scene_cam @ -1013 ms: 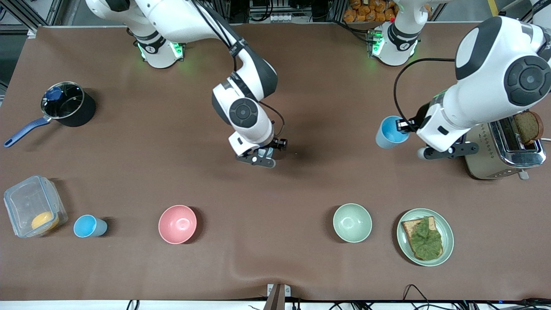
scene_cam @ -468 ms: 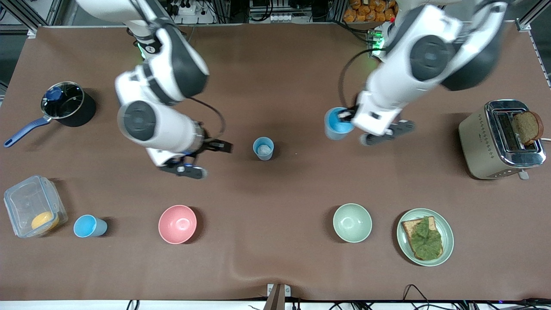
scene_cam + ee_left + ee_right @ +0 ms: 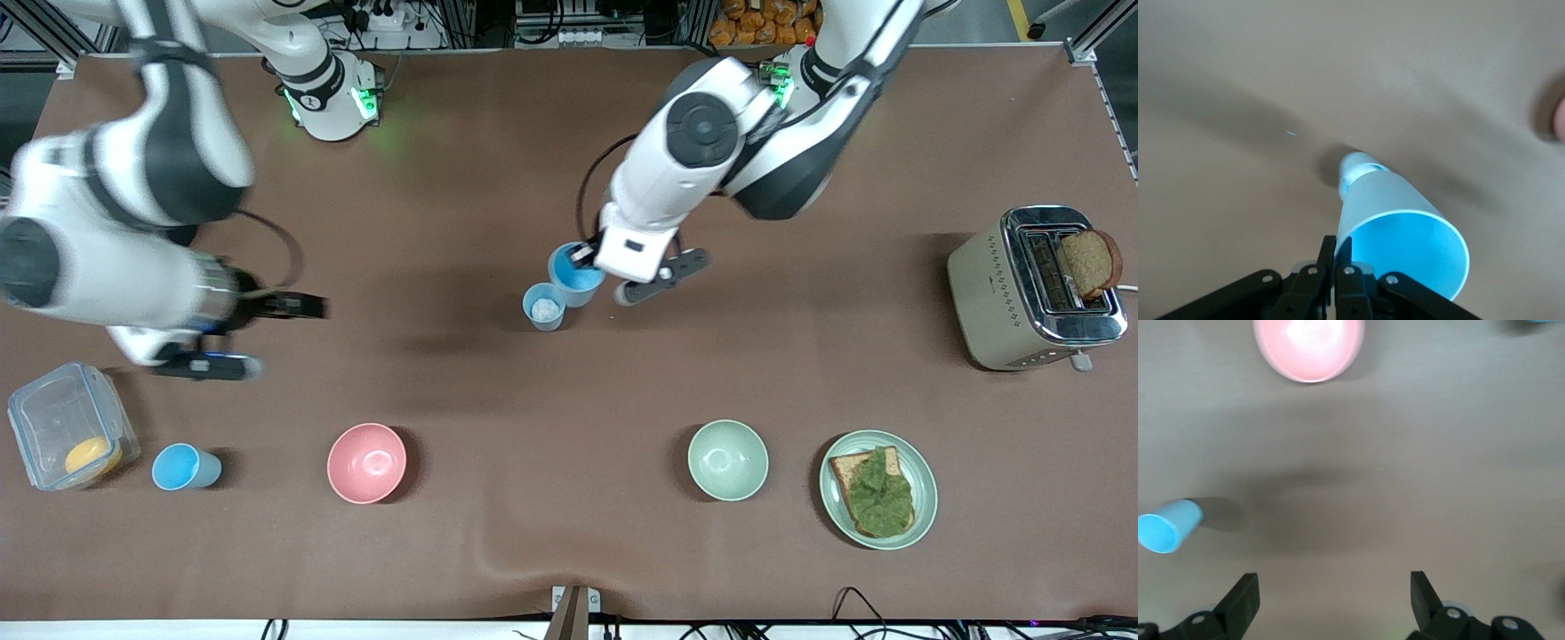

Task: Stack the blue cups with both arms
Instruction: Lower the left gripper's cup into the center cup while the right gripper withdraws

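Next, my left gripper lets go of its blue cup inside the blue cup standing at the table's middle [image 3: 545, 302] [image 3: 1359, 171].
My left gripper [image 3: 583, 257] is shut on the rim of a blue cup [image 3: 576, 276], which hangs tilted just above and beside a second blue cup [image 3: 543, 308] standing at the table's middle. In the left wrist view the held cup [image 3: 1405, 233] partly covers the standing cup [image 3: 1358, 167], and the left gripper [image 3: 1338, 252] pinches its wall. A third blue cup [image 3: 184, 468] stands near the front camera at the right arm's end. My right gripper [image 3: 258, 336] is open and empty over bare table. The right wrist view shows the right gripper [image 3: 1333, 593], with the middle cup [image 3: 1168, 525] at the left.
A dark pot [image 3: 138, 218] and a clear box [image 3: 67, 427] holding something orange sit at the right arm's end. A pink bowl [image 3: 366, 462], a pale green bowl [image 3: 727, 460] and a plate of toast [image 3: 878, 489] line the near side. A toaster [image 3: 1036, 289] stands at the left arm's end.
The left arm carried its cup from near the toaster to beside the middle cup. The right arm let go of the middle cup, opened and swung toward its own end.
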